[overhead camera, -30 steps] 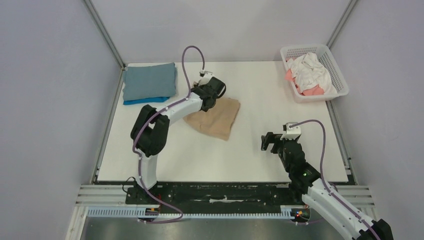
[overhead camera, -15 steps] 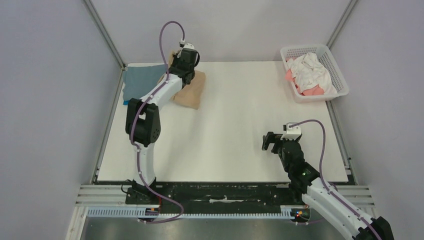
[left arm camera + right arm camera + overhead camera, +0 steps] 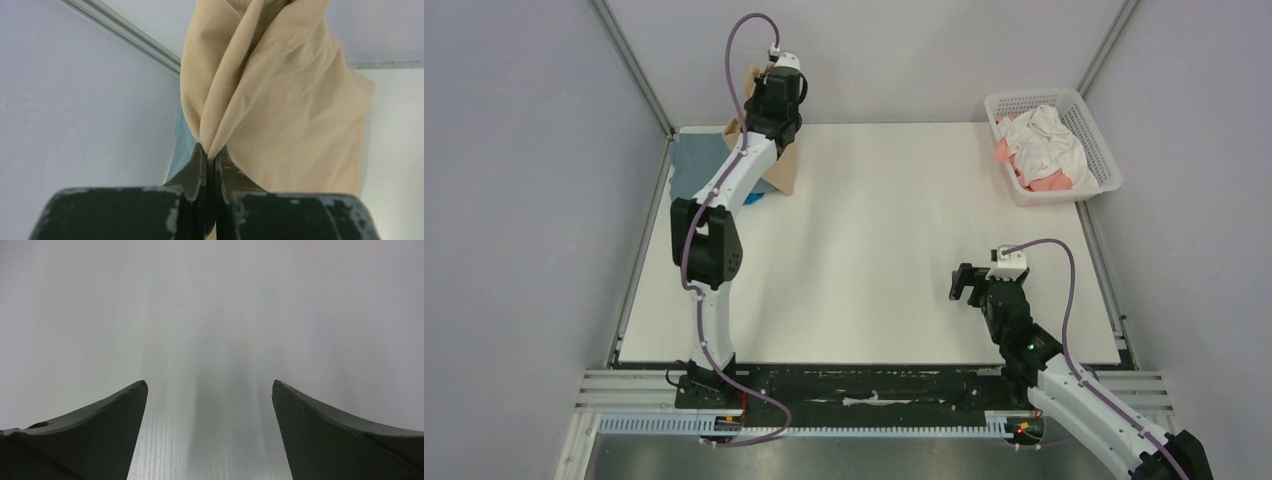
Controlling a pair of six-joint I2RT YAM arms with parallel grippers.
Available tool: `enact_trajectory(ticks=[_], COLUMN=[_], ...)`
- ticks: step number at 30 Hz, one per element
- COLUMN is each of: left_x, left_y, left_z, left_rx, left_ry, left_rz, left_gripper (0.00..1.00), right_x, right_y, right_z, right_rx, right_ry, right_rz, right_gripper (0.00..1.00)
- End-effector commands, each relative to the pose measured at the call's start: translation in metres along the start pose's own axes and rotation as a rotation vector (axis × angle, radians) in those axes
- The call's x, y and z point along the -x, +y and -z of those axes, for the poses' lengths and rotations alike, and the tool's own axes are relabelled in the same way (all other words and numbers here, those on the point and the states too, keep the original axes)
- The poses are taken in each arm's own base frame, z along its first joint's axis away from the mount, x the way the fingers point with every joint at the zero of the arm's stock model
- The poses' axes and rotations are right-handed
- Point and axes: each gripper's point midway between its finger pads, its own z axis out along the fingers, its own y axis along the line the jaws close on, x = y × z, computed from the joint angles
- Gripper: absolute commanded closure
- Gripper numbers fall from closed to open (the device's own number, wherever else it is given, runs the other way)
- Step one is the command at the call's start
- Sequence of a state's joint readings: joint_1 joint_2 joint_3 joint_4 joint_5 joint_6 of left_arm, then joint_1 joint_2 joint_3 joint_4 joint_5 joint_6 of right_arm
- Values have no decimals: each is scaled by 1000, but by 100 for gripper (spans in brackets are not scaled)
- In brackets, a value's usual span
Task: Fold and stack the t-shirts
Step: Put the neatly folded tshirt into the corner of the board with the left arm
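Note:
Next, my left gripper puts the tan-beige t-shirt down and lets go of it on top of the folded grey-blue t-shirt (image 3: 724,154).
My left gripper (image 3: 772,100) is shut on a bunched edge of the tan-beige t-shirt (image 3: 783,172) and holds it raised at the back left corner. The cloth hangs down over the folded grey-blue t-shirt (image 3: 692,165). A sliver of the bright blue t-shirt (image 3: 751,198) shows under that one. In the left wrist view the jaws (image 3: 210,150) pinch the tan t-shirt (image 3: 285,100), with the grey-blue t-shirt (image 3: 182,145) behind. My right gripper (image 3: 965,283) is open and empty over bare table, near the front right; its wrist view (image 3: 210,386) shows only the table.
A white lattice basket (image 3: 1105,152) stands at the back right, holding a crumpled white t-shirt (image 3: 1044,135) and a coral-pink one (image 3: 1054,183). The enclosure walls and a metal corner post (image 3: 634,65) stand close behind my left gripper.
My left gripper has carried the tan t-shirt from the table's middle back and left, lifting it over the grey-blue t-shirt. The right arm has stayed still.

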State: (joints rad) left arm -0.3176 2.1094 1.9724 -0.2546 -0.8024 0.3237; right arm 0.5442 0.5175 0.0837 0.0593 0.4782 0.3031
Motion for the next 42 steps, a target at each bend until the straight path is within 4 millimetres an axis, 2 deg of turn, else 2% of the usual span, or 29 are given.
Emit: enact_trajectory(ticks=[1,7,13,19,28,33,42], left_x=[48,60,67,72,75,56,3], left_y=[41,60,70,83,86,84,89], left_z=[14,28,41,39,41,26,-26], left_rx=[58,55,27,56,17,12,40], left_ry=[-95,-104,-112,-109,-114,-78,14], left_rz=[64,82,96,113,139,144,140], left_gripper=[98,98,98,98,98,98,98], right_x=[7,2,0,-1,-2,-2,2], right_y=[-3,-15,-13,-13,-16,-18,-25], right_z=[-1,-1,-2,-1,-1,-1,-1], right_rx=[-23,-90,-87,-87,-99,-111,-155], right_ry=[-31,-12,8,9,9,3,-15], right_rz=[-15,-18,-9,-13,-15,-20,-30], right_gripper=[2,2,2,2,2,2,2])
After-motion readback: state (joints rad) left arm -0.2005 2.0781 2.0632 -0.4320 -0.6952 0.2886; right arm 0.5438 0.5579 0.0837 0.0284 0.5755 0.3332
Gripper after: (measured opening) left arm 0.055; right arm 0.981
